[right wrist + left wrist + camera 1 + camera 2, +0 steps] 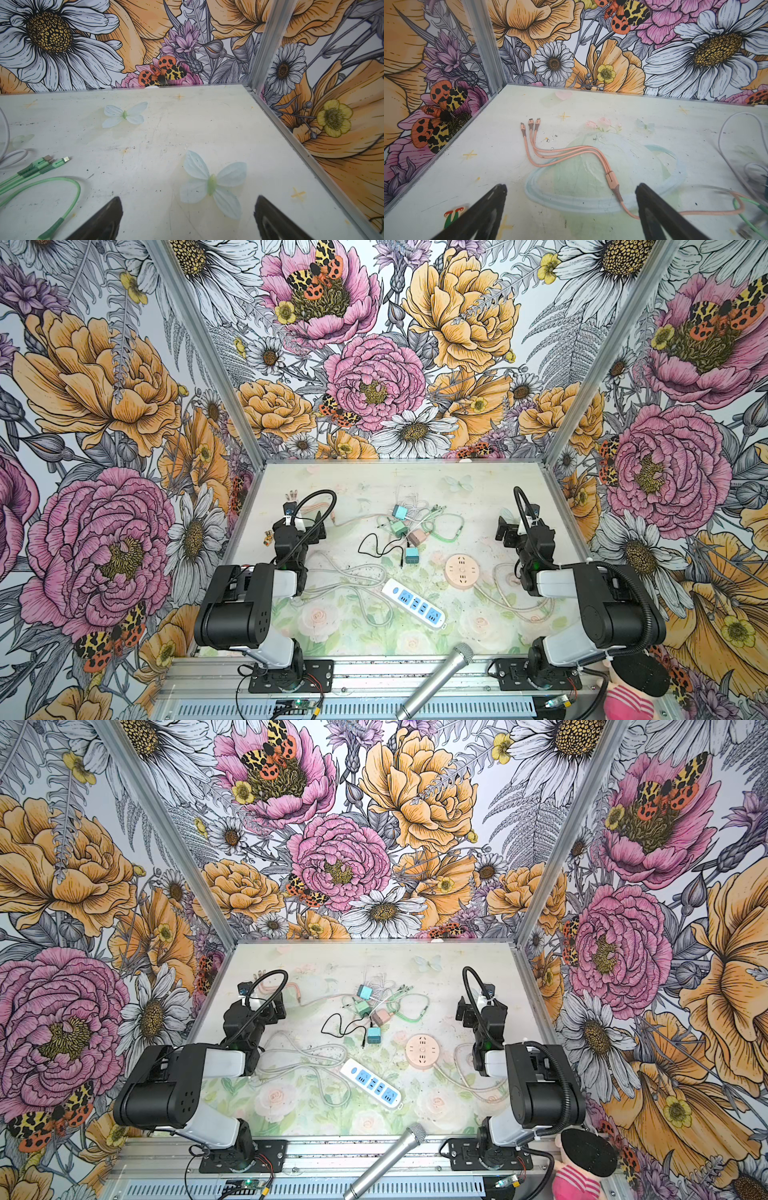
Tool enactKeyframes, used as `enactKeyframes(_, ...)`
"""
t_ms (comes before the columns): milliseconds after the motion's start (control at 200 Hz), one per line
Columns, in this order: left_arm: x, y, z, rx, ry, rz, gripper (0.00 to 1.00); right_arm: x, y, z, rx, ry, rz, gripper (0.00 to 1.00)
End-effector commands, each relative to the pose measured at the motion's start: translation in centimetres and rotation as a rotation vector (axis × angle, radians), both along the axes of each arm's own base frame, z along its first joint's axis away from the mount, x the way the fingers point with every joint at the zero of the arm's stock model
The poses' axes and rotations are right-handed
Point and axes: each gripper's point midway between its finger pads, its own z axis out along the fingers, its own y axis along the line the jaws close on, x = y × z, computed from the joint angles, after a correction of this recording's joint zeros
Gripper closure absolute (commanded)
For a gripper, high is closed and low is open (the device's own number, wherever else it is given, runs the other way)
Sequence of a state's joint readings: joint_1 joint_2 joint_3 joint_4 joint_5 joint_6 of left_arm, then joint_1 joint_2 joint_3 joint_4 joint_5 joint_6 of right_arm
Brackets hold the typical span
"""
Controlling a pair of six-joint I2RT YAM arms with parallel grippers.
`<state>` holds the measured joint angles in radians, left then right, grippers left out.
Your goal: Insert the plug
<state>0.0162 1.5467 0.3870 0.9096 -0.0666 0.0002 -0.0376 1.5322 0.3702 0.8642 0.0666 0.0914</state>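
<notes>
I will close my right gripper on the green cable's part point(422, 523) between the green plug and the cable's wide loop.
Several small charger plugs lie in a tangle of thin cables at mid-table: a teal one point(400, 512), a green one point(398, 528), a pink one point(417, 537) and a blue-teal one point(411, 555). Nearer the front lie a white power strip point(413, 603) with blue sockets and a round pink socket point(462, 571). My left gripper point(571, 187) is open and empty over the far left of the table, beside a pink three-headed cable point(612, 182). My right gripper point(188, 199) is open and empty over bare table at the far right, with green cable ends point(41, 166) off to one side.
Grey cords point(353, 572) loop from the strip and the round socket across the front half. A black cable point(374, 545) curls left of the plugs. A microphone point(440, 680) lies over the front rail. Floral walls and metal posts point(561, 448) close in three sides.
</notes>
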Motion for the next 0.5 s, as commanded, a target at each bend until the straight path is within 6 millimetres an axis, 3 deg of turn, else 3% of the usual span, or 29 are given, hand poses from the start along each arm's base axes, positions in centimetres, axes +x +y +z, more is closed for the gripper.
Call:
enactKeyframes(0,0.0,-0.2,0.1,0.004,-0.010,-0.016,0.01,0.7,0.4,0.8,-0.005,-0.021,0.014,0.00)
enactKeyframes(150,-0.1,-0.1,0.3,0.006,-0.013,-0.006,0.01,0.6,0.4,0.8,-0.005,-0.021,0.014,0.02)
enactKeyframes(245,-0.4,0.1,1.5,0.026,-0.018,0.032,0.01,0.5,-0.4,1.1,-0.003,-0.028,-0.036,0.05)
enactKeyframes(335,-0.7,0.2,3.4,0.047,-0.001,0.073,0.01,0.2,-1.6,1.7,0.003,-0.032,-0.112,0.04)
enactKeyframes(495,-1.5,-0.1,7.2,-0.001,0.064,0.118,0.01,0.7,-1.8,4.1,-0.007,0.020,-0.128,0.06)
